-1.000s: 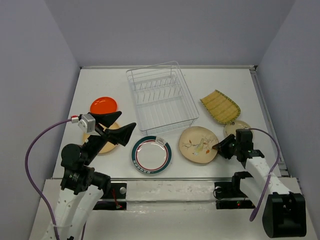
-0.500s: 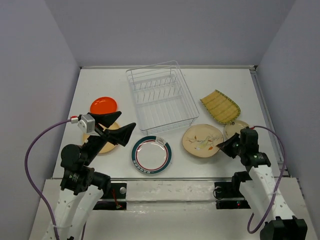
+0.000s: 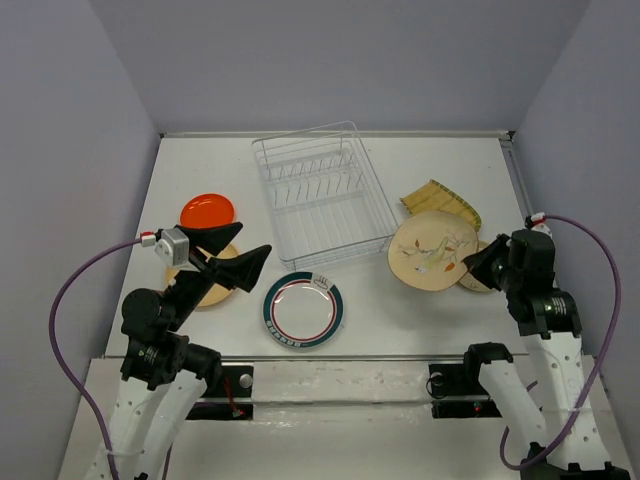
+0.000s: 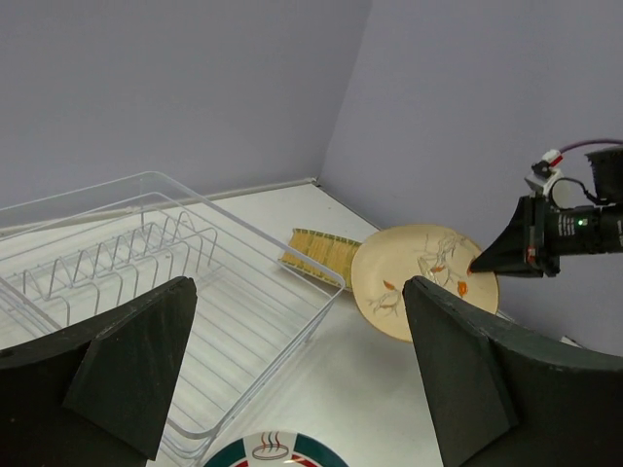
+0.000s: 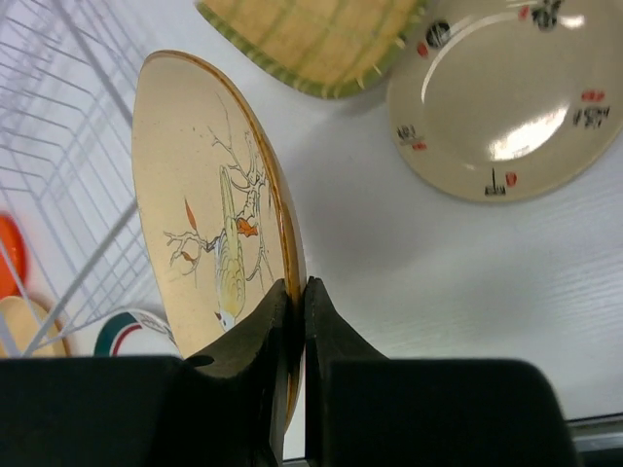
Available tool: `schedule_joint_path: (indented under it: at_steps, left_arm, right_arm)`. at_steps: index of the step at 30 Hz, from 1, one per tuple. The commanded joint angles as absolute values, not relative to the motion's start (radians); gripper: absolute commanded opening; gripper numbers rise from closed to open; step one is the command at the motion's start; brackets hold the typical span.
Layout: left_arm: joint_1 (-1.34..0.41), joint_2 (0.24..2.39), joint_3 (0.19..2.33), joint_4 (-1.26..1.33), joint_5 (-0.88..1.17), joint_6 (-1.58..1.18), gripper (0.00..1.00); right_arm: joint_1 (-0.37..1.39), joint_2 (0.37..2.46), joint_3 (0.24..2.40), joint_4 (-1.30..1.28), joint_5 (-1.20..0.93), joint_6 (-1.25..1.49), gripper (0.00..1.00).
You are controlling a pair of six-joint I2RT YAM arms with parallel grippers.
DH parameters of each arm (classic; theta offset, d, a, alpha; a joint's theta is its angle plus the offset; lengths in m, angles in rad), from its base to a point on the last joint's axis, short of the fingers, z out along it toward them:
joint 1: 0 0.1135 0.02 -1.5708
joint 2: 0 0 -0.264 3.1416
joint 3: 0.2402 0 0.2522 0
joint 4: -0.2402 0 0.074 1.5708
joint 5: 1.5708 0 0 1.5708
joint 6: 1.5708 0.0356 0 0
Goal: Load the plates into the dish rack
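The right gripper will stand the cream floral plate in the rack's end slot (image 3: 350, 173) nearest the yellow-green striped plate.
My right gripper (image 3: 470, 262) is shut on the rim of the cream floral plate (image 3: 432, 250) and holds it tilted above the table, right of the white wire dish rack (image 3: 322, 196). In the right wrist view the plate (image 5: 209, 214) stands on edge between my fingers (image 5: 292, 292). The yellow-green striped plate (image 3: 440, 196) and a cream plate with small marks (image 5: 506, 97) lie behind it. My left gripper (image 3: 235, 255) is open and empty above the tan plate (image 3: 212, 290), near the orange-red plate (image 3: 207, 210). The white plate with teal rim (image 3: 303, 310) lies in front of the rack.
Grey walls close in the table (image 3: 200, 165) at the back and both sides. A raised edge runs along the table's right side (image 3: 530, 215). The rack (image 4: 146, 263) holds no plates.
My right gripper has lifted the floral plate off the table and carried it back and to the right, tilting it up. The left arm has not moved.
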State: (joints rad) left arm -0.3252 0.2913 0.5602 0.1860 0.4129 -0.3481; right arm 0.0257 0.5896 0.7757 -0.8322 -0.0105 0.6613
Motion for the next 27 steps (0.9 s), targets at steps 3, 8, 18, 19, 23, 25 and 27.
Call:
schedule_joint_path:
  at_steps: [3, 8, 18, 19, 23, 25, 27]
  left_arm:
    - [-0.324, 0.299, 0.591, 0.233, 0.394, -0.359, 0.99]
    - [-0.324, 0.311, 0.592, 0.235, 0.374, -0.377, 0.99]
    - [-0.324, 0.331, 0.603, 0.198, 0.292, -0.408, 0.99]
    - [-0.324, 0.331, 0.603, 0.193, 0.282, -0.413, 0.99]
    - [-0.324, 0.330, 0.601, 0.186, 0.259, -0.423, 0.99]
    - [-0.325, 0.334, 0.598, 0.196, 0.278, -0.428, 0.99]
    - [-0.330, 0.341, 0.597, 0.196, 0.288, -0.426, 0.99]
  right_arm:
    - [0.021, 0.643, 1.026, -0.670, 0.046, 0.574, 0.07]
    - [0.021, 0.741, 1.150, -0.562, -0.053, 0.548, 0.07]
    - [0.187, 1.256, 1.613, -0.462, 0.147, 0.408, 0.07]
    - [0.214, 1.329, 1.685, -0.460, 0.194, 0.396, 0.07]
    - [0.308, 1.510, 1.849, -0.462, 0.348, 0.360, 0.07]
    - [0.321, 1.572, 1.911, -0.460, 0.383, 0.354, 0.07]
    - [0.366, 1.661, 2.004, -0.460, 0.444, 0.333, 0.07]
